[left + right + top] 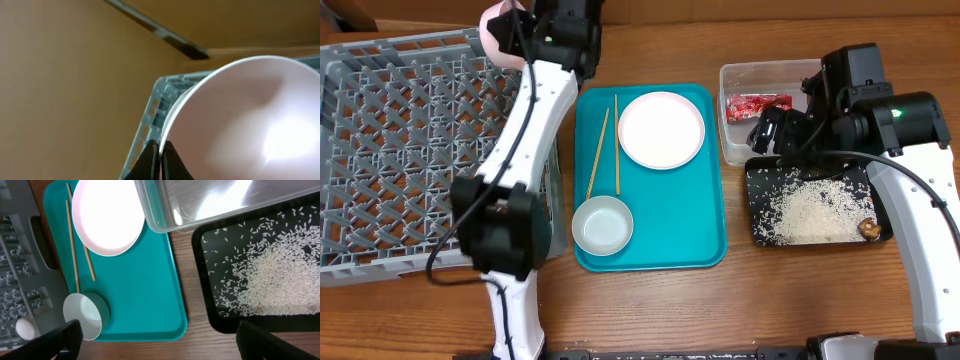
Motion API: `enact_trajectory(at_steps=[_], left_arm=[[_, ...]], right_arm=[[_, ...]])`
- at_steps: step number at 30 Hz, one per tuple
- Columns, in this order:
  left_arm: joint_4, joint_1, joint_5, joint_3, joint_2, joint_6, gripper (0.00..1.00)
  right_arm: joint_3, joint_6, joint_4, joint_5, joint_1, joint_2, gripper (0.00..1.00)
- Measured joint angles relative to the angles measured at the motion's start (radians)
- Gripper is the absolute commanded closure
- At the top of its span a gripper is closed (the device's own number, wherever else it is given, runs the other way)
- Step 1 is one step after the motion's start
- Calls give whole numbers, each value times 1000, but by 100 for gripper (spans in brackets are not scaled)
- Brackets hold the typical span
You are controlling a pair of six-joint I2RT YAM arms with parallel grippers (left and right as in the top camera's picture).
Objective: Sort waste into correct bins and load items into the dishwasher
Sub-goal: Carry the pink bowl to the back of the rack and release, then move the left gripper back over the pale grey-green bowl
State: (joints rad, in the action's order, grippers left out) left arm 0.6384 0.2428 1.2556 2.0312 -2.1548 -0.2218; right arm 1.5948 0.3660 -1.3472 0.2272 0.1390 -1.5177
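Observation:
I need to let go of the pale pink bowl with my left gripper inside the grey dish rack's far corner point(518, 76) closest to the teal tray. The bowl is now on edge over the rack.
My left gripper point(161, 161) is shut on the rim of a pale pink bowl point(240, 120) and holds it on edge over the far right corner of the grey dish rack point(410, 150); overhead shows it there too point(502, 30). My right gripper point(160, 345) is wide open and empty, hovering by the clear tub point(760, 72) and the black tray point(757, 210). The red-and-white wrapper point(758, 105) lies in the tub. Rice point(815, 210) and a brown lump point(869, 228) lie in the black tray. A plate point(661, 129), a bowl point(603, 225) and two chopsticks point(605, 150) lie on the teal tray point(690, 220).
In the right wrist view a small pale round dish point(25, 328) sits in the rack near its right wall. My left arm point(525, 130) runs along the rack's right side, above the rack. Bare wooden table point(650, 310) lies in front.

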Motion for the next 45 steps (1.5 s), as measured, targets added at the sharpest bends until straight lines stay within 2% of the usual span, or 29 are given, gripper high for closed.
enact_trajectory(at_steps=[7,13,19,26,39,41,42,43,45], left_arm=[[-135,-69,78,-8,-92,-127,96],[-146,-145,8,-8,-92,-158,96],[-155,-148,-72,-8,-92,-176,96],[-217,-148,-93,-8,-109,-216,96],[-211,-142,-99,-8,-163,-235,96],[-180,-133,-93,-7,-163,-235,96],[-151,-126,-89,-3,-163,-235,90],[-128,-117,-89,3,-163,-235,89],[-53,-106,-108,11,-162,-234,90]], right_arm=[[0,0,0,0,0,0,0],[0,0,-1,0,0,0,0],[0,0,0,1,0,0,0],[0,0,0,0,0,0,0],[0,0,0,1,0,0,0],[0,0,0,0,0,0,0],[0,0,0,0,0,0,0],[0,0,0,1,0,0,0],[0,0,0,1,0,0,0]])
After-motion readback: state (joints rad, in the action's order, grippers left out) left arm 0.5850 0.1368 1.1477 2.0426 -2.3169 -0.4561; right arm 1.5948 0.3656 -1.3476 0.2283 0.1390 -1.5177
